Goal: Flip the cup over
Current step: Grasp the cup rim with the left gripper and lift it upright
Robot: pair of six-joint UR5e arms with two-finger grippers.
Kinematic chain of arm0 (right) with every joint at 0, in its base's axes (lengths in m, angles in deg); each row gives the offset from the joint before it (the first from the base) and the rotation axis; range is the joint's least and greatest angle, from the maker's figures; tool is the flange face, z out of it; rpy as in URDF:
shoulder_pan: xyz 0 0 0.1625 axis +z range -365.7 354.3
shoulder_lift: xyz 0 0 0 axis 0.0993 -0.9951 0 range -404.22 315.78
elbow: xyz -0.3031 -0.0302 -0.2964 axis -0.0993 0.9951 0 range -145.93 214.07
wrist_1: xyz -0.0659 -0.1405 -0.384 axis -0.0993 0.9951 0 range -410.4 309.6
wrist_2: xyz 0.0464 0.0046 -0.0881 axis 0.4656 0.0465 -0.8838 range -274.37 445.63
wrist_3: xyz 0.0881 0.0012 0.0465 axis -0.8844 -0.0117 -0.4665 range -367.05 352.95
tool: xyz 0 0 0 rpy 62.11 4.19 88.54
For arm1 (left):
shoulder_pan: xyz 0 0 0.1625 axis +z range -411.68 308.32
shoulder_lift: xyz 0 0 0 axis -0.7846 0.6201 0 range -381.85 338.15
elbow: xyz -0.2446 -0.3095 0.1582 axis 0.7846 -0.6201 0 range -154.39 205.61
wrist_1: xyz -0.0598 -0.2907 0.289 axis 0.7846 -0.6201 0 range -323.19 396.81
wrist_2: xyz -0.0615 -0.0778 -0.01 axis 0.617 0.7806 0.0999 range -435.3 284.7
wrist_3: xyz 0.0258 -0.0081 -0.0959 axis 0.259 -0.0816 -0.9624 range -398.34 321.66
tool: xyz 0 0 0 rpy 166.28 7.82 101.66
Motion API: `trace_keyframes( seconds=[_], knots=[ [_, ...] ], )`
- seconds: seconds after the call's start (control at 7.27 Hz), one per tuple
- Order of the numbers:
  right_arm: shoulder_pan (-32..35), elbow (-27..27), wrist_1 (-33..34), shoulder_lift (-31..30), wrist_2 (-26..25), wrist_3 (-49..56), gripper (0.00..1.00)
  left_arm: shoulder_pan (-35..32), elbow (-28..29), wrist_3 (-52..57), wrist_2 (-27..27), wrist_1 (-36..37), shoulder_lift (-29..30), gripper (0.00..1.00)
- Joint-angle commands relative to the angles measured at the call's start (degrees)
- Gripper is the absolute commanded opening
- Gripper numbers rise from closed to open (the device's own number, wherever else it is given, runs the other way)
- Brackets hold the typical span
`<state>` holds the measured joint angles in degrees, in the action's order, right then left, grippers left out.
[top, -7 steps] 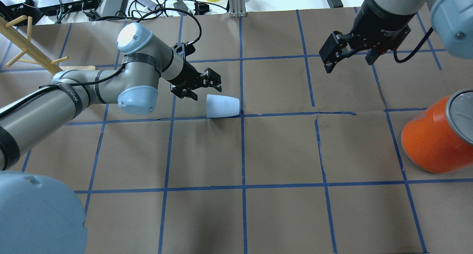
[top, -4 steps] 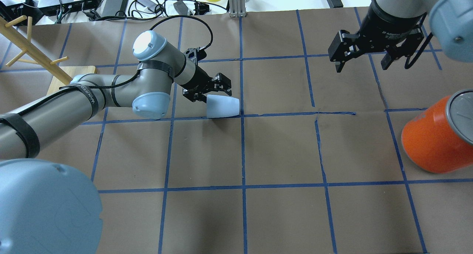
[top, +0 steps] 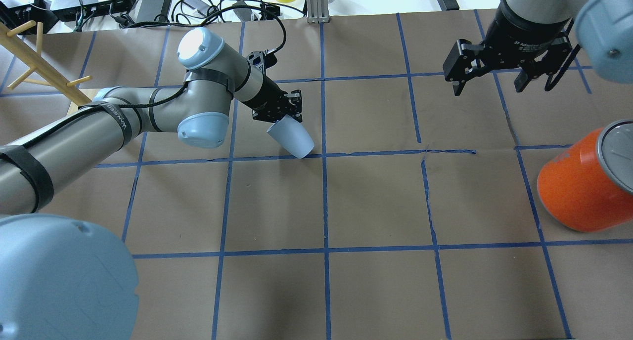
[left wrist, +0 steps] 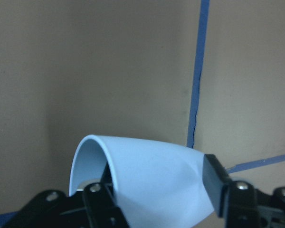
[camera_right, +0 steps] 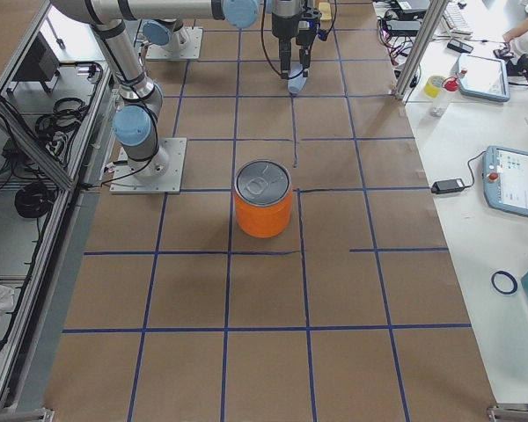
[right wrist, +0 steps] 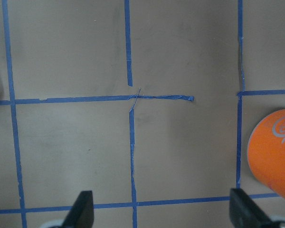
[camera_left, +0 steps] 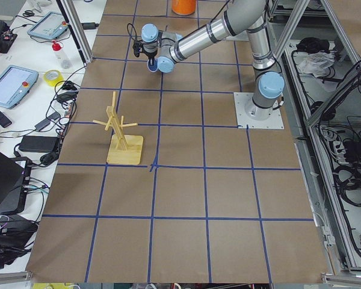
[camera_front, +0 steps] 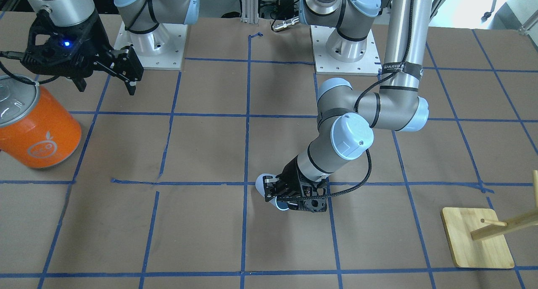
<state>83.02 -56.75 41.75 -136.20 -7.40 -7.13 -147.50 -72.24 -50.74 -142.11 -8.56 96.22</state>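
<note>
The robot's left gripper should release the cup, now tilted near the table's middle, on the brown paper inside the blue tape square point(camera_front: 384, 241) next to the peg rack.
The cup point(top: 293, 139) is a small pale blue-white tumbler near the table's middle. My left gripper point(top: 280, 111) is open, its fingers wide apart around the cup's wall. In the left wrist view one finger is inside the cup point(left wrist: 152, 180) and the other presses its outer wall. The cup has its rim at the gripper and its closed base by a blue tape line. I cannot tell if the base touches the paper. In the front view the cup point(camera_front: 262, 184) is mostly hidden behind the left gripper point(camera_front: 290, 195). My right gripper point(top: 489, 82) is open and empty, far to the right.
A large orange can point(top: 578, 187) with a silver lid stands at the right edge, below my right gripper; it also shows in the right wrist view point(right wrist: 275, 147). A wooden peg rack point(top: 39, 63) stands at the far left on its base point(camera_front: 479, 236). Brown paper with blue tape lines covers the table.
My left gripper moved onto the cup's rim but has not yet shut on it. The cup turned at an angle. My right gripper shifted slightly right.
</note>
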Motion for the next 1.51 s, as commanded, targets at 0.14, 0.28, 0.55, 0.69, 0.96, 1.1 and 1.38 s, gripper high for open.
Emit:
trace_keyframes(
  seconds=[0.14,0.28,0.55,0.69,0.96,1.1,1.38],
  knots=[
    [0.1,-0.1,0.8,0.0,0.1,0.1,1.00,-0.2,9.1,0.2,-15.0,-9.7,-1.8,0.00],
    [0.0,-0.1,0.8,0.0,0.0,0.1,1.00,-0.2,9.7,0.3,-15.9,-9.7,-2.5,0.00],
    [0.2,-0.1,0.8,0.0,0.0,0.0,1.00,0.4,11.8,14.2,-28.0,-9.0,-3.7,0.00],
    [0.2,-0.1,0.8,0.0,0.0,0.0,1.00,1.6,13.0,19.1,-29.1,-8.7,-3.7,0.00],
    [0.1,-0.1,0.8,0.0,0.0,0.0,1.00,5.9,11.5,28.9,-28.8,1.4,-1.8,0.00],
    [0.2,-0.1,0.8,0.0,0.1,0.0,1.00,8.0,9.6,29.8,-28.6,2.7,-1.8,0.00],
    [0.2,-0.1,0.8,0.0,0.0,0.0,1.00,10.0,5.6,30.4,-25.2,7.2,-0.7,0.00]
  ],
)
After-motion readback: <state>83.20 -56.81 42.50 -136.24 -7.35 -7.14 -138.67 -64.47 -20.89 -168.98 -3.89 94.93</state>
